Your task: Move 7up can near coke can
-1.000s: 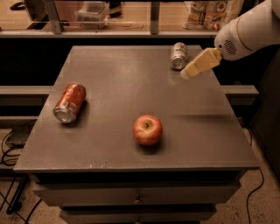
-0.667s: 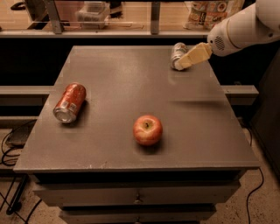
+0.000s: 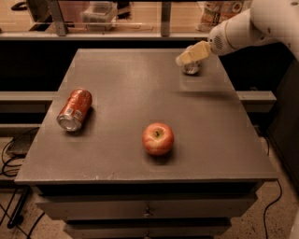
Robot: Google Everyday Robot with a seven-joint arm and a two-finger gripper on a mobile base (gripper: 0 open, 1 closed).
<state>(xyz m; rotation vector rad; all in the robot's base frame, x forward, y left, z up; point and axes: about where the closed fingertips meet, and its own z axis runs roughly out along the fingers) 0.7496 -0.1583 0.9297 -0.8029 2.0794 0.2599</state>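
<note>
My gripper should grip the 7up can around its silver end (image 3: 191, 68), the one toward the apple, so the can's far end is left sticking out.
The 7up can (image 3: 191, 69) lies on its side at the far right of the dark table (image 3: 121, 107), mostly hidden behind my gripper; only its silver end shows. My gripper (image 3: 192, 54) with cream fingers hangs right over and in front of that can, at the end of the white arm coming in from the upper right. The coke can (image 3: 74, 109), red-orange with a silver end, lies on its side near the table's left edge, far from the gripper.
A red apple (image 3: 158, 138) sits upright at the table's front centre. Drawers (image 3: 147, 212) lie under the tabletop. A shelf with boxes and containers (image 3: 99, 11) runs behind the table. Cables lie on the floor at the left.
The arm and gripper have moved back and left from the table's right side to over the 7up can, now covering most of it. The cans and apple have not moved.
</note>
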